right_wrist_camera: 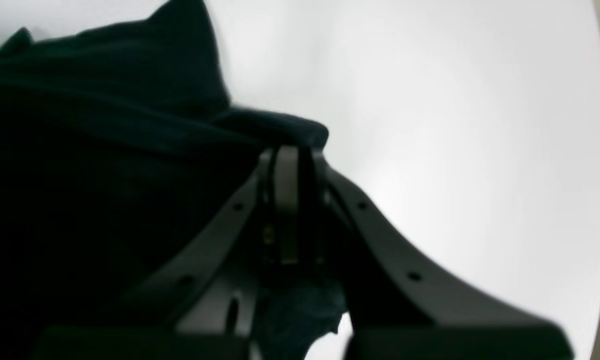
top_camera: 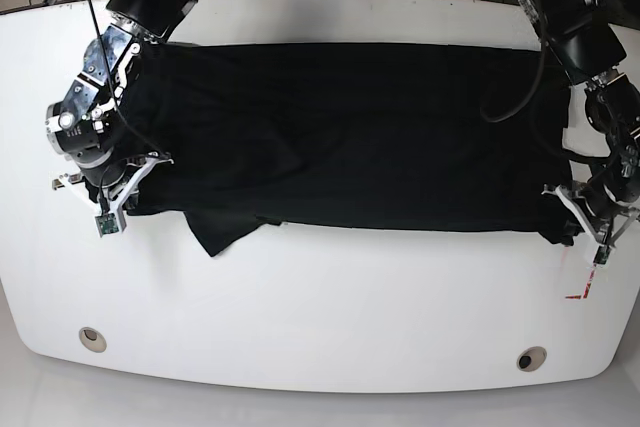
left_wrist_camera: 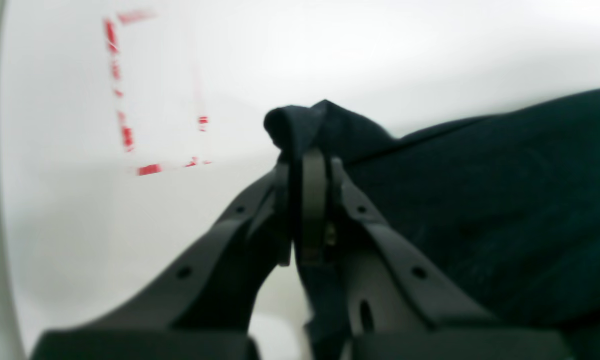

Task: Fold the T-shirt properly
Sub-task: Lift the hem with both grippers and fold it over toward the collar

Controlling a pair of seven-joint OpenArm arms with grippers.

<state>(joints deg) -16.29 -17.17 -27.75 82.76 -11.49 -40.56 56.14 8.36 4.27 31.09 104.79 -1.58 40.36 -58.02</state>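
Note:
My left gripper has the far corner of the T-shirt. Next, I let go of it with that gripper at the middle of the black cloth's side edge (top_camera: 561,143).
The black T-shirt (top_camera: 350,137) lies spread wide across the white table (top_camera: 300,317), with one sleeve (top_camera: 222,232) poking out over its near edge at the left. My left gripper (top_camera: 558,217) is at the cloth's near right corner, shut on a bunched fold of the T-shirt (left_wrist_camera: 480,200); in the left wrist view the left gripper (left_wrist_camera: 310,155) pinches the fabric between its fingers. At the near left corner, my right gripper (top_camera: 140,192) is likewise shut on the T-shirt (right_wrist_camera: 105,150). A fold bulges just past the right gripper (right_wrist_camera: 292,152) tips.
Red tape marks (top_camera: 580,292) sit on the table beside the left gripper, also visible as tape marks (left_wrist_camera: 130,135) in the left wrist view. Two round holes (top_camera: 92,338) (top_camera: 531,358) lie near the table's front edge. Cables run behind the far edge.

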